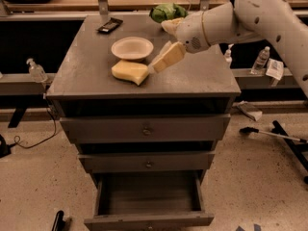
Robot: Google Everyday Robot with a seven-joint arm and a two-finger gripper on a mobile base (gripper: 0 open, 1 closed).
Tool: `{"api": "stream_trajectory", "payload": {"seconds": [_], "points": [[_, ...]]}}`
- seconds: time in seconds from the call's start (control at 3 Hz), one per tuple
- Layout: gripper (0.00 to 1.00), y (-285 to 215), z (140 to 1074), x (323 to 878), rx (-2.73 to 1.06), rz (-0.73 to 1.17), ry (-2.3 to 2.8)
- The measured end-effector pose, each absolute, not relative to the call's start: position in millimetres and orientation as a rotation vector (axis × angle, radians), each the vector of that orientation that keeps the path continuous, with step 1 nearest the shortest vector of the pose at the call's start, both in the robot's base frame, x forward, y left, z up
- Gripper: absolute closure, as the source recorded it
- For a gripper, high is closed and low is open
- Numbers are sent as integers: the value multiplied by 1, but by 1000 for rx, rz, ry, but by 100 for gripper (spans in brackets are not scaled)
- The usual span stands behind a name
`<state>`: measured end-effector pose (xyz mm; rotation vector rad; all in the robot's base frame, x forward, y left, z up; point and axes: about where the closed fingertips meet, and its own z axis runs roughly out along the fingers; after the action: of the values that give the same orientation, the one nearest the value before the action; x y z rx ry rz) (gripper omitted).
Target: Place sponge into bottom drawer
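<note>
The pale yellow sponge is in front of the cream bowl. My gripper will close on the end of the pale yellow sponge [142, 73] closest to the white arm.
The pale yellow sponge [129, 71] lies on the grey cabinet top [86, 76], just in front of a cream bowl [132, 47]. My gripper [155, 66] hangs low over the top, right beside the sponge's right end; its cream fingers look open and hold nothing. The white arm reaches in from the upper right. The bottom drawer [149, 221] is pulled out below, and its grey inside shows nothing in it. The two upper drawers are closed.
A green cloth lump [167, 11] and a black flat device [109, 25] lie at the back of the cabinet top. Small bottles stand on side ledges at the left [36, 71] and right [262, 59]. A dark stand's legs [288, 138] lie on the floor at the right.
</note>
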<state>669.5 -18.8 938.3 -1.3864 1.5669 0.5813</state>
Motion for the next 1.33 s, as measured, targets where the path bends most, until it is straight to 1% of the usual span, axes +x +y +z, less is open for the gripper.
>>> {"api": "stream_trajectory", "payload": {"seconds": [0.67, 1.0, 1.33], "points": [[0, 37, 891, 678, -1225, 694, 1644], [0, 43, 869, 676, -1158, 716, 1691], [0, 33, 854, 677, -1081, 694, 1739]]}}
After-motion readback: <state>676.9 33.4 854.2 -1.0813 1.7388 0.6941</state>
